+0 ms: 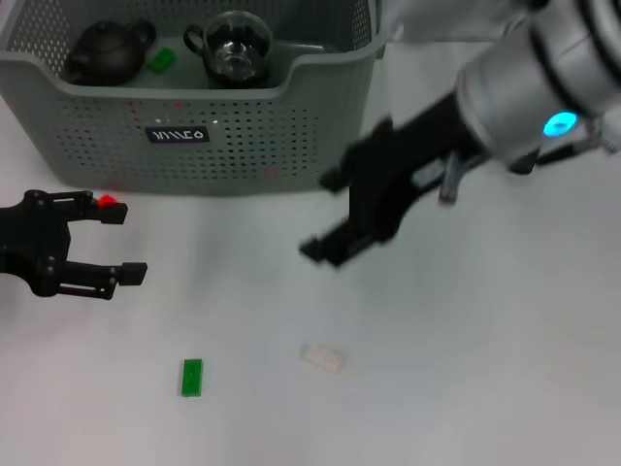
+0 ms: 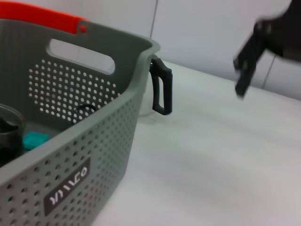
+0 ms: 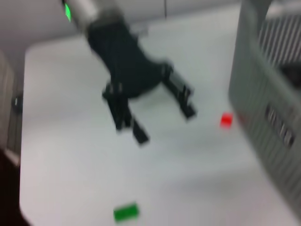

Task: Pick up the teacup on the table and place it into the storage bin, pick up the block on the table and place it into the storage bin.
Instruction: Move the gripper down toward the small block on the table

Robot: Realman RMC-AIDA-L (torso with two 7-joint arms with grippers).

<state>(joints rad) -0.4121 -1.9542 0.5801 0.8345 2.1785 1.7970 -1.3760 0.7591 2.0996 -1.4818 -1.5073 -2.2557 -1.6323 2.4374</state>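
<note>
The robot's right gripper next goes down to the white block's middle (image 1: 323, 356), across the table from the green block, to close there.
The grey-green storage bin (image 1: 116, 146) stands at the back left, also seen in the left wrist view (image 2: 108, 141) and the right wrist view (image 3: 263, 99). Inside it rest a round glass teacup (image 1: 233, 44) with a black handle, a dark teapot (image 1: 105, 53) and a green block (image 1: 161, 60). On the table lie a green block (image 1: 191, 377), a white block (image 1: 322, 356) and a red block (image 1: 107, 201). My right gripper (image 1: 320, 216) hangs open and empty in front of the bin's right corner. My left gripper (image 1: 128, 245) is open beside the red block.
A black handle (image 2: 162, 92) on something clear shows past the bin's far corner. An orange bar (image 2: 42, 16) runs behind the bin's rim. The right wrist view shows the left gripper (image 3: 165, 125), the red block (image 3: 226, 119), the green block (image 3: 126, 212) and the table's edge.
</note>
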